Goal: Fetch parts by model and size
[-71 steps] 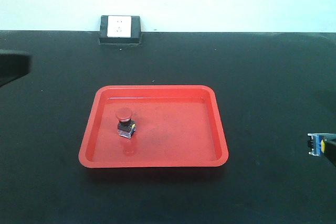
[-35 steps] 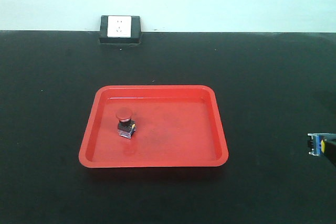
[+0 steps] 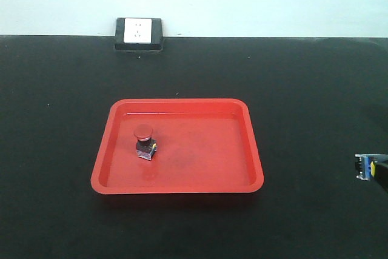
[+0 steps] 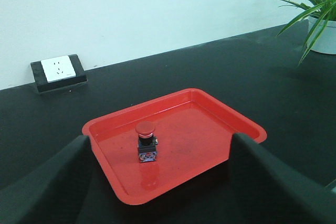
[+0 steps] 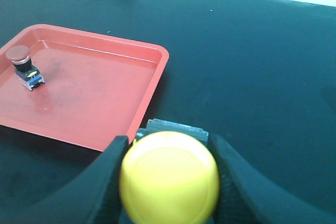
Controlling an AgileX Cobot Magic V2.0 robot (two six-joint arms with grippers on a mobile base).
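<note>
My right gripper is to stand the yellow-capped switch on the tray's empty bottom beside the red-capped switch (image 3: 213, 153) (image 5: 97, 96).
A red-capped push-button switch (image 3: 144, 141) stands upright in the left half of a red tray (image 3: 200, 156); the wrist views also show this switch (image 4: 146, 140) (image 5: 23, 66). My left gripper (image 4: 158, 139) is open and held back from the tray's (image 4: 199, 129) near edge, with nothing between its fingers (image 4: 79, 153). My right gripper (image 5: 168, 142) is shut on a yellow-capped switch (image 5: 169, 179), off the right side of the tray (image 5: 89, 93). In the front view only that switch's blue-marked base (image 3: 362, 167) shows, at the right edge.
A white wall socket in a black block (image 3: 139, 31) sits at the back of the black table (image 3: 303, 89), against the pale wall. A potted plant (image 4: 315, 9) stands at the far right in the left wrist view.
A dark shape at the front view's left edge one second ago is gone. The tray, the red-capped switch and the held yellow-capped switch have not moved.
</note>
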